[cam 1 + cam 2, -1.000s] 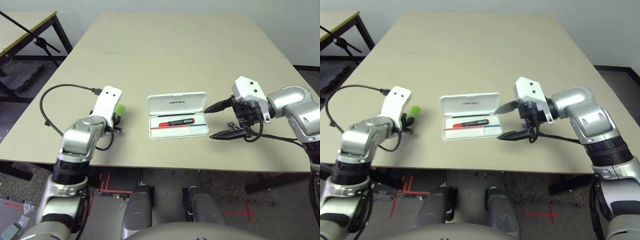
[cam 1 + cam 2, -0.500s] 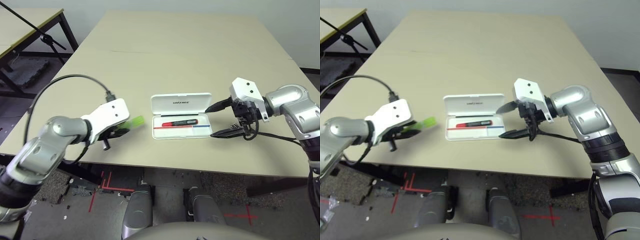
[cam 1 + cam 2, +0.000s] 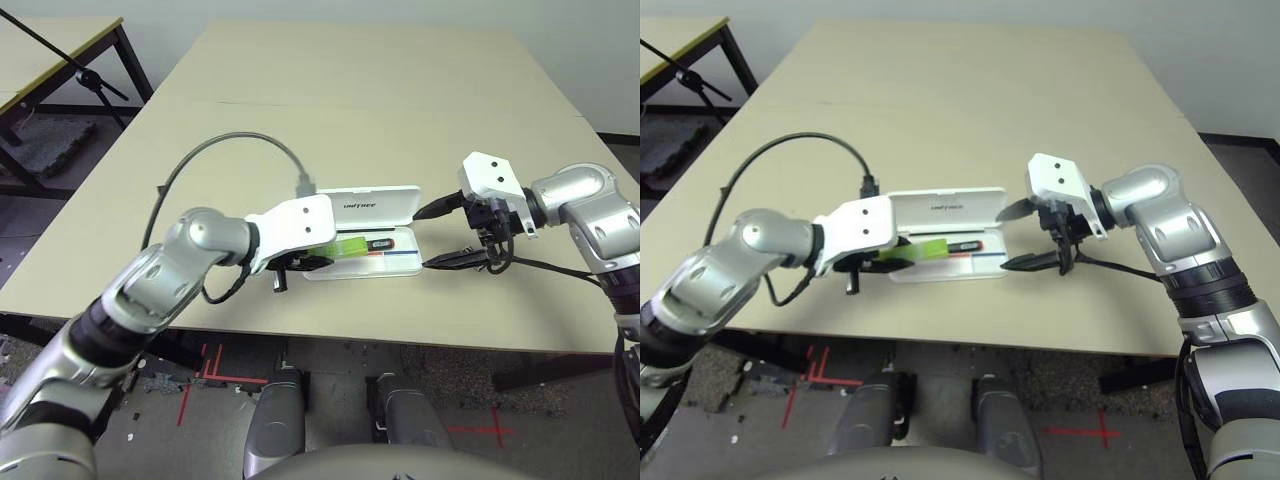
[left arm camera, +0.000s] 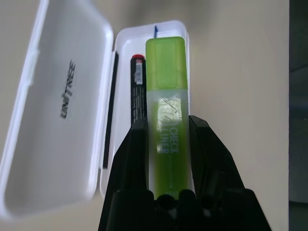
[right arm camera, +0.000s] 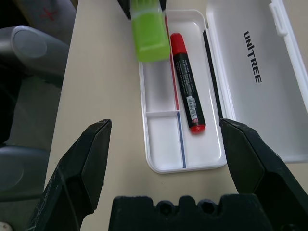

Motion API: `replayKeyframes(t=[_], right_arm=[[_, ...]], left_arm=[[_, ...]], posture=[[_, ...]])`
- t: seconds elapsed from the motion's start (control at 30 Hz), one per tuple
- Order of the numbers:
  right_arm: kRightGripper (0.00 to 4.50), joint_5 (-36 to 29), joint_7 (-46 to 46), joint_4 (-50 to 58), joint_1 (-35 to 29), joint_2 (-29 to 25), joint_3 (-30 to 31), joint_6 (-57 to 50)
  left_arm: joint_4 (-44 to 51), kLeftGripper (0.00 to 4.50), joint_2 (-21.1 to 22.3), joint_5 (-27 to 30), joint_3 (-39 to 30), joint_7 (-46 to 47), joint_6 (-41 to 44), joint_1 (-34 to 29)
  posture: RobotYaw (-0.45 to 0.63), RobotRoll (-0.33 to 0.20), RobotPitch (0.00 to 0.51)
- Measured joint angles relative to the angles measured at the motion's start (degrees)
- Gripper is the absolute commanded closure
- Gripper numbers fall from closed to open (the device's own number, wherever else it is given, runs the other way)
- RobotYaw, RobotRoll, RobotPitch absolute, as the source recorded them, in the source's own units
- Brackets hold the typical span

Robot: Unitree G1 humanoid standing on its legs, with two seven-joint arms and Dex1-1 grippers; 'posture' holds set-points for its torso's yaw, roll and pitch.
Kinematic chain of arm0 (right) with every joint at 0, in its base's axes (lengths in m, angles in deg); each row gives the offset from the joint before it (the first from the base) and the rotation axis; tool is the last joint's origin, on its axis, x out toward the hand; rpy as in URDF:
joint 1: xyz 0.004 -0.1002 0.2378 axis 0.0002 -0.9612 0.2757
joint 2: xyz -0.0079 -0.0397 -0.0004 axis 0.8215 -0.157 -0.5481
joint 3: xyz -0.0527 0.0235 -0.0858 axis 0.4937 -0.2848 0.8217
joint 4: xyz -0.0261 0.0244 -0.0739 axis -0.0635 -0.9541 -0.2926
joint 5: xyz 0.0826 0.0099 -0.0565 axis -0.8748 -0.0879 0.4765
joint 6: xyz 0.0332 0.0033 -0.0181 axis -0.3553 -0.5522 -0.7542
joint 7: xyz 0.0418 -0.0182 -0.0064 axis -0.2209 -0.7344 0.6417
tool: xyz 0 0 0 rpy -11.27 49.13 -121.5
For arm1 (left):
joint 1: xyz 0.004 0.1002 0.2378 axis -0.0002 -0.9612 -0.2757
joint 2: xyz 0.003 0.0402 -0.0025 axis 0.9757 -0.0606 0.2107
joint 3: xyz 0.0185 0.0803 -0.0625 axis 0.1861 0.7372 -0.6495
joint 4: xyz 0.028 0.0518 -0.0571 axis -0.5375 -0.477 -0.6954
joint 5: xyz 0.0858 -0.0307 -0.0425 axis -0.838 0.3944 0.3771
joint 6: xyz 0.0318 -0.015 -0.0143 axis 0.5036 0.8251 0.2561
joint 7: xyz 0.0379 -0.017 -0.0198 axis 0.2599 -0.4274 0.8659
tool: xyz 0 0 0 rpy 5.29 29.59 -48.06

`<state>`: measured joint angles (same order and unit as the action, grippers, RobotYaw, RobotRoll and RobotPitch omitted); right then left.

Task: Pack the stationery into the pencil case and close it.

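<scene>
The lime-green highlighter, now held low over the tray, will be let go by my left gripper in the tray's near half (image 3: 351,260) (image 4: 164,117), next to the red marker.
The white pencil case (image 3: 368,205) lies open at the table's middle, its lid laid back on the far side. A black marker with a red cap and a red end rests in its tray (image 5: 163,139). My left gripper (image 4: 167,139) is shut on the lime-green highlighter (image 3: 345,247). It holds the highlighter lengthwise, low over the left end of the tray and alongside the marker (image 4: 138,91). My right gripper (image 3: 428,237) stands open just past the tray's right end, one finger on each side of that end and touching nothing.
A black cable (image 3: 230,145) arcs up from my left wrist over the table. Another table (image 3: 60,40) and a stand sit off to the far left. Bare tabletop (image 3: 350,100) stretches behind the case, and the front edge (image 3: 400,335) lies close below it.
My left arm has swung right from the table's left side, carrying the highlighter over the tray. The right gripper has stayed open beside the case. The camera has shifted slightly.
</scene>
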<state>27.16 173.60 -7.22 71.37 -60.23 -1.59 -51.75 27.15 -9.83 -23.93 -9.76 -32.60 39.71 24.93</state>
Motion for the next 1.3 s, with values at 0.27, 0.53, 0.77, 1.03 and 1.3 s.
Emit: replayKeyframes(t=[0.27, 0.53, 0.77, 1.03, 1.3], right_arm=[[0.0, 0.5, -0.3, 0.1, -1.2, -0.6, -0.1, 0.0], [0.0, 0.5, -0.7, 0.9, -1.8, -0.7, -0.1, -0.1], [0.0, 0.6, -1.2, 1.6, -2.1, -0.7, -0.1, -0.2], [0.0, 1.0, -1.3, 1.6, -2.1, -0.7, -0.1, -0.2], [0.0, 1.2, -1.3, 1.5, -2.1, -0.7, -0.1, -0.1]], left_arm=[[-8.4, 3.42, -3.9, -4.4, 4.1, -2.0, -5.0, 2.1], [-13.0, 3.42, -4.4, -8.9, 5.5, -3.8, -8.6, 2.2], [-13.0, 3.42, -5.2, -10.2, 5.5, -5.0, -9.1, 2.2], [-12.6, 2.05, -6.2, -10.5, 5.5, -5.5, -7.9, 2.1], [-9.8, 0.03, -4.9, -10.4, 3.5, -6.1, -5.9, 2.1]], posture=[[0.1, 0.0, 0.072], [0.09, 0.0, 0.078], [0.09, 0.0, 0.082], [0.1, 0.0, 0.084], [0.1, 0.0, 0.083]])
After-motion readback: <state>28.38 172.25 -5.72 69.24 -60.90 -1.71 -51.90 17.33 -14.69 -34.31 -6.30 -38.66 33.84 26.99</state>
